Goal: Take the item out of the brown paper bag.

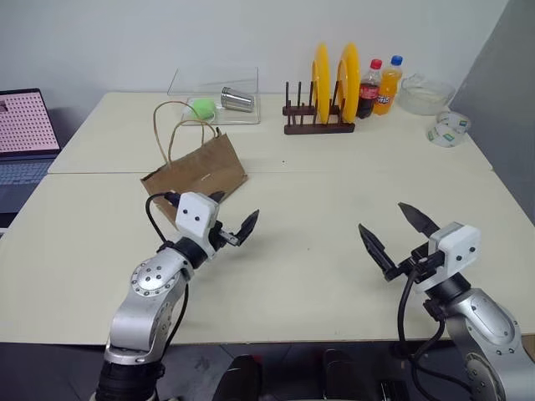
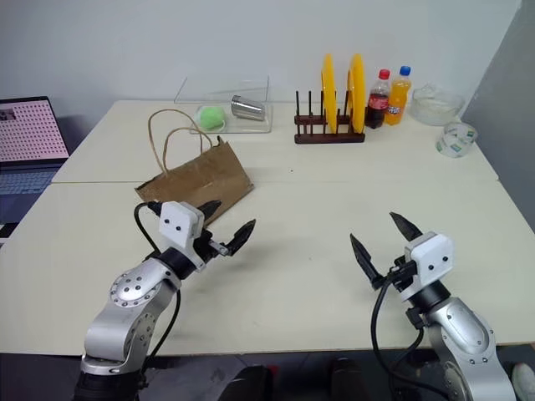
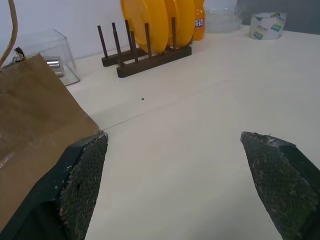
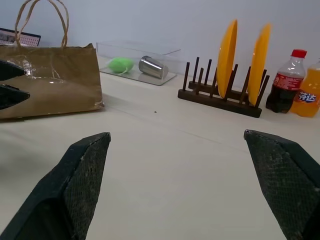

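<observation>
Next, I close my left gripper on the cord handles point(image 1: 160, 108), close to the top of their loops, above the opening of the brown paper bag.
The brown paper bag point(image 1: 199, 170) stands upright on the table's left half, its cord handles point(image 1: 171, 124) looping upward. The item is hidden. My left gripper point(image 1: 234, 212) hovers open just at the bag's near corner, one finger close beside the paper point(image 3: 35, 115), with nothing between its fingers. In the right wrist view its dark fingers point(image 4: 11, 82) show in front of the bag point(image 4: 55, 75). My right gripper point(image 1: 382, 216) stands open over bare table at the near right, well away from the bag, holding nothing.
Along the far side stand a clear box point(image 1: 216, 93) with a green object and a metal cup, a wooden rack point(image 1: 318, 125) with two yellow plates, a cola bottle point(image 1: 369, 88), an orange soda bottle point(image 1: 388, 85), a clear bowl point(image 1: 426, 93) and a tape roll point(image 1: 449, 129). A laptop point(image 1: 25, 142) sits off the left edge.
</observation>
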Controlling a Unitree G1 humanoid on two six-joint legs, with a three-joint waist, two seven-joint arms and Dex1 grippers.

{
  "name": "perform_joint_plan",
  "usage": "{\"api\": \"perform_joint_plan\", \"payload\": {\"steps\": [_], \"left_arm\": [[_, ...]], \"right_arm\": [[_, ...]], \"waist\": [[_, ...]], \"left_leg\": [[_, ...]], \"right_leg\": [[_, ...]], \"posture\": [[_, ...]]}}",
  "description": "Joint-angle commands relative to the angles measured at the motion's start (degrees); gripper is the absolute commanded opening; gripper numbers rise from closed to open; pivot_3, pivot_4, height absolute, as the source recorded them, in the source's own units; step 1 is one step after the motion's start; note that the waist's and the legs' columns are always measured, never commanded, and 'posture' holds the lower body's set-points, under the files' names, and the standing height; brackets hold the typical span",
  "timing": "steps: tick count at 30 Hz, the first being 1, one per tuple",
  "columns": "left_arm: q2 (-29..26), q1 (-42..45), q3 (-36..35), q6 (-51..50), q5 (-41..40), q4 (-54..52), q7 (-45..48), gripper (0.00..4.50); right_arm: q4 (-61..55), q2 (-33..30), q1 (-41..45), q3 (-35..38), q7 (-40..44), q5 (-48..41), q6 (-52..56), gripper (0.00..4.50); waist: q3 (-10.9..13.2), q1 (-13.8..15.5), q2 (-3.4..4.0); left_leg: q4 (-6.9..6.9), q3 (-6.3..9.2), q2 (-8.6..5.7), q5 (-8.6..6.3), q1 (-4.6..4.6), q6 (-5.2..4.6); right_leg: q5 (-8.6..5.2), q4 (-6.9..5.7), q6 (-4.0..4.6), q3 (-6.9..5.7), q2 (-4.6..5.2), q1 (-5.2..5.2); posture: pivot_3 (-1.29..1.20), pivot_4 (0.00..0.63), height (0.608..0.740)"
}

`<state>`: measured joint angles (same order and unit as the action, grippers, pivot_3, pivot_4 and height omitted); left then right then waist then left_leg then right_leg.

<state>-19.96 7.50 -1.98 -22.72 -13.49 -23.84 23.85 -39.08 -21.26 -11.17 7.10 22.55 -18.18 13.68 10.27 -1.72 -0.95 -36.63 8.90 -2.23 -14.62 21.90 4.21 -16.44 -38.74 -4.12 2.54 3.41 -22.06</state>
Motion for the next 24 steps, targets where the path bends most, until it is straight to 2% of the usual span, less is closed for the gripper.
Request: {"api": "perform_joint_plan", "payload": {"steps": [1, 13, 16, 19, 24], "left_arm": [[0.81, 2.19, 0.12, 4.27, -0.44, 1.09, 0.76, 4.49], [0.48, 3.77, 1.03, 5.66, 1.78, 3.56, 0.19, 4.49], [0.61, 4.35, 1.05, 6.12, 2.33, 4.65, -0.11, 4.49], [0.66, 4.46, 0.68, 5.53, 2.61, 3.78, -0.72, 4.49], [1.42, 2.94, 0.2, 5.13, 3.93, 1.79, -3.66, 4.49]], "right_arm": [[-0.83, 0.26, 1.2, 0.6, -0.21, -0.03, -1.7, 4.5], [-2.4, 1.48, 1.61, -3.65, -2.15, 3.22, -0.66, 4.5], [-1.71, 1.24, 2.81, -4.41, -1.54, 3.49, -1.02, 4.5], [-1.14, 2.03, 6.16, -3.93, -2.95, 1.35, 3.04, 4.5], [-1.12, -0.21, 10.0, -5.5, 0.28, 0.42, 4.33, 4.5]], "waist": [[0.0, -0.01, 0.0], [0.0, -0.02, 0.0], [0.0, -0.02, 0.0], [0.01, -0.08, -0.01], [0.01, 0.03, -0.01]], "left_leg": [[0.0, 0.0, 0.0, 0.0, 0.0, 0.0], [0.01, 0.01, 0.0, 0.0, 0.01, 0.0], [0.01, 0.02, 0.0, 0.0, 0.0, 0.0], [0.01, 0.01, 0.0, 0.0, 0.0, 0.0], [0.01, 0.05, 0.0, 0.0, 0.02, 0.0]], "right_leg": [[0.0, 0.0, 0.0, 0.0, 0.0, 0.0], [0.01, 0.02, 0.01, 0.0, 0.0, -0.01], [0.0, 0.02, 0.0, -0.01, 0.0, -0.01], [0.0, 0.02, 0.01, -0.01, -0.01, -0.01], [0.02, 0.04, 0.04, -0.03, 0.0, -0.01]], "posture": [[0.0, 0.15, 0.74], [0.0, 0.15, 0.74], [0.0, 0.15, 0.74], [0.0, 0.15, 0.74], [0.0, 0.15, 0.74]]}}
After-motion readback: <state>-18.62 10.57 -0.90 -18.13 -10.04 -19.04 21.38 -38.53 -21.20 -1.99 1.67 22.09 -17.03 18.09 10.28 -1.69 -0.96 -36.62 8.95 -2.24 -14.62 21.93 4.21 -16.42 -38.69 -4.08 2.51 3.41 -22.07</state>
